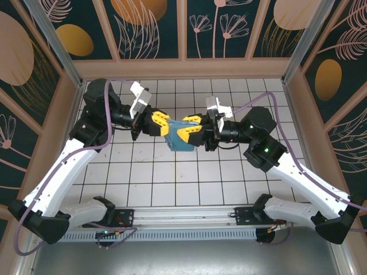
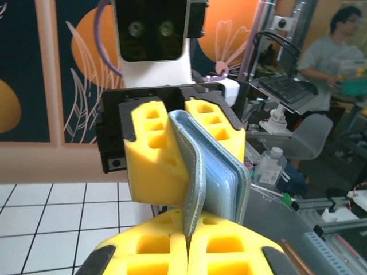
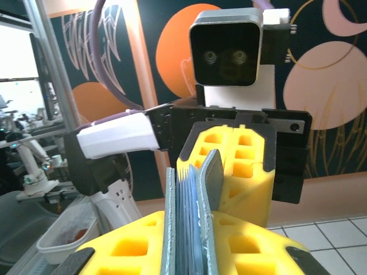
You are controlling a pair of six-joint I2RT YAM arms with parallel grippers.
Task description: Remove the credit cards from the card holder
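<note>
I need to open my right gripper, as it squeezes the card holder's pockets shut beside the flap in my left gripper, and take the card holder's opposite side (image 2: 243, 192) with it.
The teal-blue card holder (image 1: 175, 141) hangs in the air over the middle of the tiled table, held from both sides. My left gripper (image 1: 165, 127) is shut on one thin outer flap of the card holder (image 2: 198, 172), its yellow pads (image 2: 155, 243) pressed together around the flap's edge. My right gripper (image 1: 187, 132) is shut across the rest of the card holder (image 3: 189, 229), with the pale blue inner pockets squeezed between its pads (image 3: 129, 246). The held flap (image 3: 211, 175) bends away towards the left gripper. The credit cards are hidden inside the pockets.
White tiled table (image 1: 172, 177) lies below both grippers, walled by patterned panels (image 1: 155, 28) at the back and sides. A metal rail (image 1: 183, 215) and the arm bases run along the near edge. A clear tub (image 3: 60, 238) sits outside the cell.
</note>
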